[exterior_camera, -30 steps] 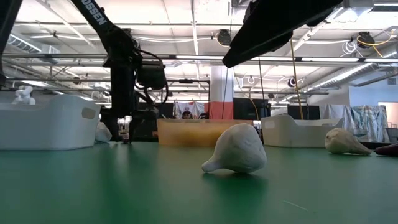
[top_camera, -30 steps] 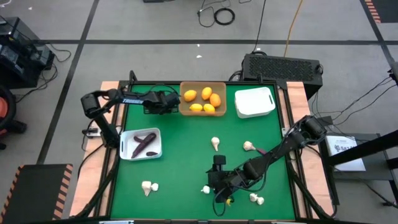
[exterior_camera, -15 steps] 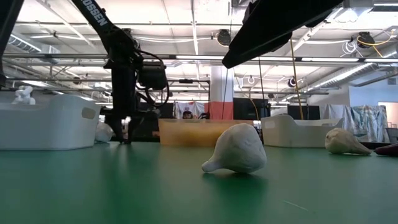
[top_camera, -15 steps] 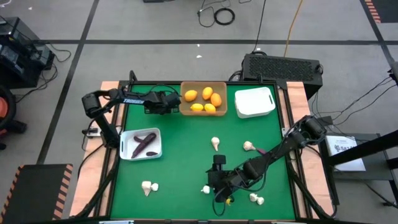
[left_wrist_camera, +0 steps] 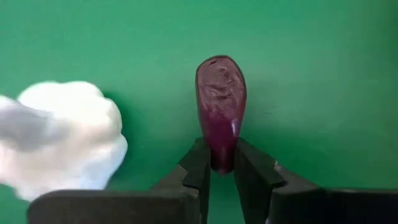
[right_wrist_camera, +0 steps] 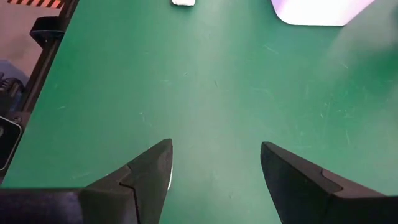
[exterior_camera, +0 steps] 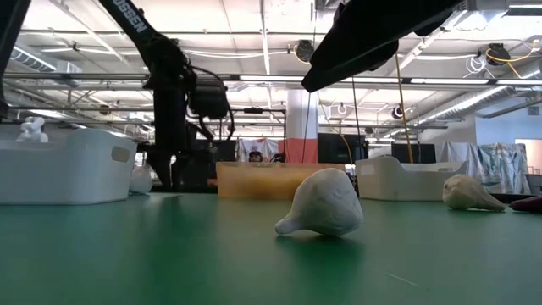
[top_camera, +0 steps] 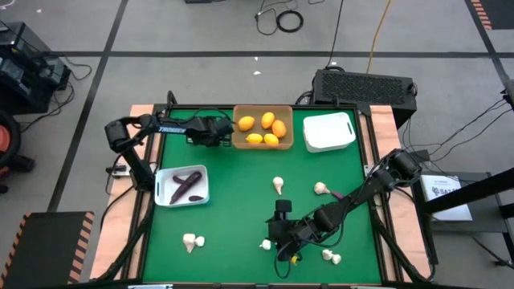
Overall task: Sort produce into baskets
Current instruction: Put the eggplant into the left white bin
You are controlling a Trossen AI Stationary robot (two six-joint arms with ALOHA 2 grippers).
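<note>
The left gripper needs to let go of the purple piece in the white basket (top_camera: pixel 190 192) between the long piece and the small front piece.
In the left wrist view a dark purple piece (left_wrist_camera: pixel 221 106) lies on the green table, and my left gripper (left_wrist_camera: pixel 222 155) is shut on its near end. A whitish bulb (left_wrist_camera: pixel 62 146) lies right beside it. From above, this gripper (top_camera: pixel 213 132) stands just left of the tan basket (top_camera: pixel 263 144), which holds orange and yellow fruits (top_camera: pixel 265 122). The left white basket (top_camera: pixel 163 197) holds three purple pieces (top_camera: pixel 185 183). The right white basket (top_camera: pixel 329 132) stands at the back. My right gripper (right_wrist_camera: pixel 214 162) is open over bare table near the front (top_camera: pixel 273 233). My left gripper pinches the purple piece's near end (left_wrist_camera: pixel 222 158) between its two fingers (left_wrist_camera: pixel 198 165), one on each long side. The fingers come steeply from above and lie along the piece. The rest of the piece stretches away from them on the table.
Loose bulbs lie about the table (top_camera: pixel 278 185), (top_camera: pixel 321 189), (top_camera: pixel 191 240), (top_camera: pixel 331 257); two show large in the low view (exterior_camera: pixel 326 203), (exterior_camera: pixel 470 193). The right arm (exterior_camera: pixel 381 34) hangs over the front middle. A black box (top_camera: pixel 365 84) stands behind the table.
My left gripper has stayed in place beside the tan basket, rolled its wrist a little, and drawn its fingers together on the purple piece.
</note>
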